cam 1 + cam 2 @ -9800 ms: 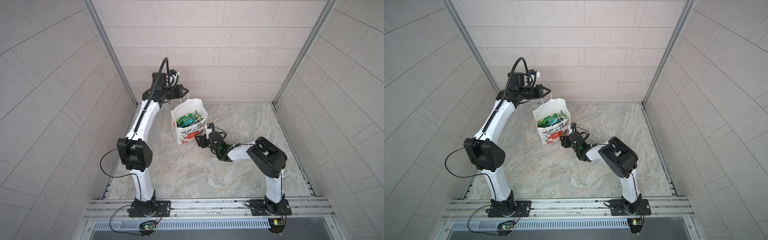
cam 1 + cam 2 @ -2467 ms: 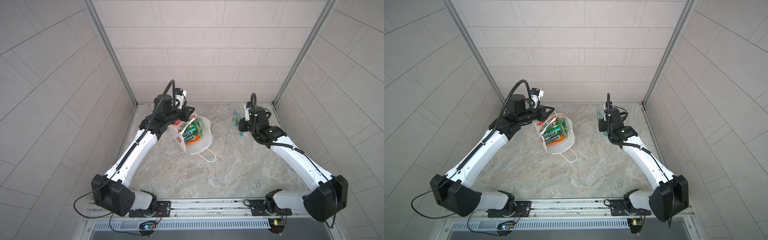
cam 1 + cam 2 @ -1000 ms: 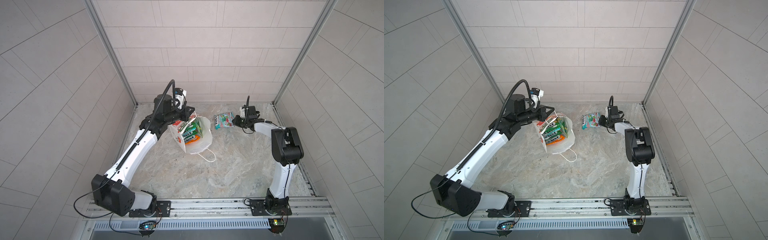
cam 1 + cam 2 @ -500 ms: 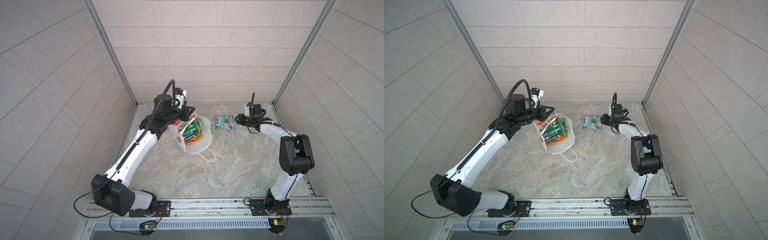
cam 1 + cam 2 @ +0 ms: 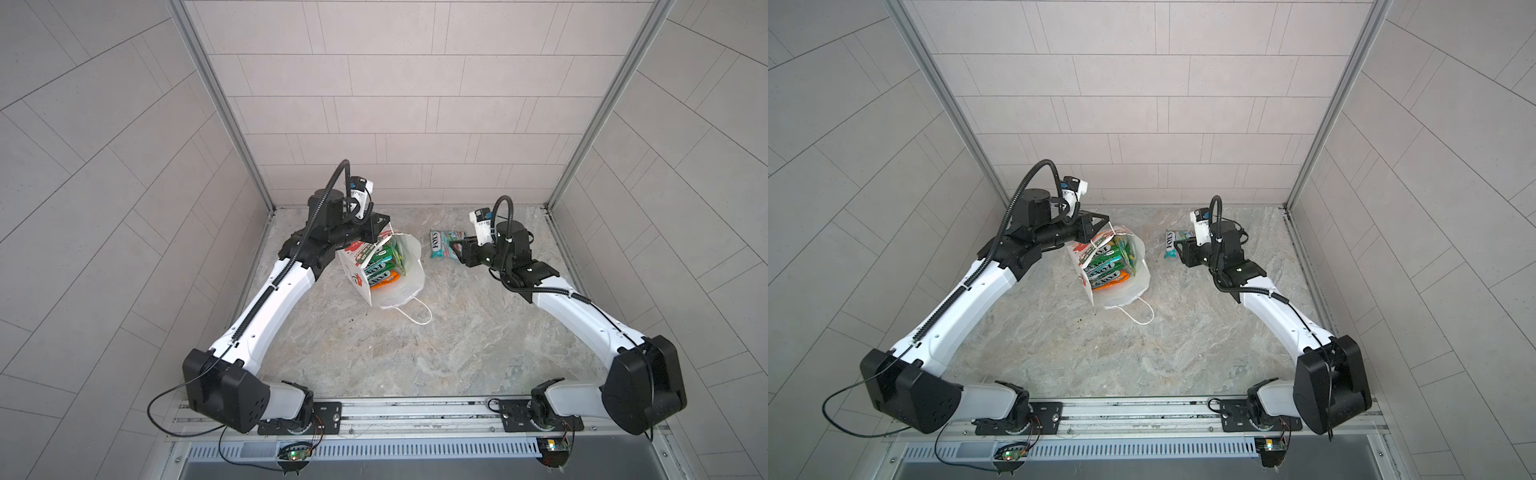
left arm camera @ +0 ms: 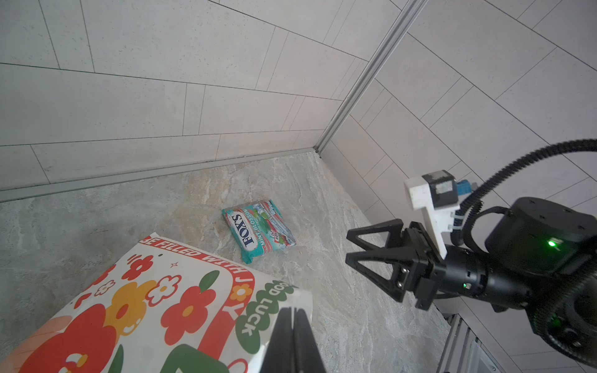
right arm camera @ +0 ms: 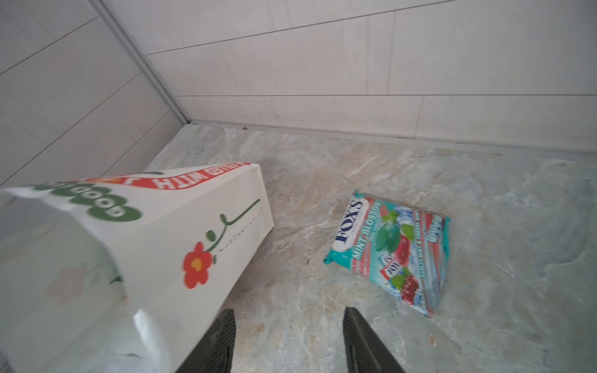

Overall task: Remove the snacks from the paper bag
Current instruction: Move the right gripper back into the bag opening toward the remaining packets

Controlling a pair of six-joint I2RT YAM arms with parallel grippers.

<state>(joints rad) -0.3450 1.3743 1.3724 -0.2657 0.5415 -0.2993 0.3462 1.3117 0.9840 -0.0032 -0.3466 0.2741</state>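
Note:
Next, my right gripper grabs the near corner [image 5: 403, 270] of the yellow-green snack packet standing beside the stacked snacks inside the white paper bag.
The white paper bag [image 5: 409, 270] [image 5: 1139, 276] leans over at the back left of the table, its mouth turned up and toward the middle. Several snacks [image 5: 380, 266] [image 5: 1108, 266] in green and orange are stacked inside it. My left gripper [image 5: 381, 225] [image 5: 1101, 223] [image 6: 293, 315] is shut on the bag's rim [image 6: 303, 300]. A teal-red snack packet [image 5: 442, 245] [image 5: 1172, 243] [image 6: 258, 231] [image 7: 391, 248] lies flat on the table right of the bag [image 7: 193, 226]. My right gripper [image 5: 455, 249] [image 6: 348, 246] [image 7: 287, 311] hovers open and empty just beside that packet.
The bag's loose cord handle [image 5: 417, 316] [image 5: 1142, 313] trails onto the marble table toward the front. Tiled walls close in the back and both sides, with the back wall [image 7: 387, 64] just behind the packet. A metal rail [image 5: 415, 411] runs along the front edge.
My right gripper has opened and let go of the teal-red packet, which now rests on the table. It has drawn back a little from the packet. The left arm and bag have not moved.

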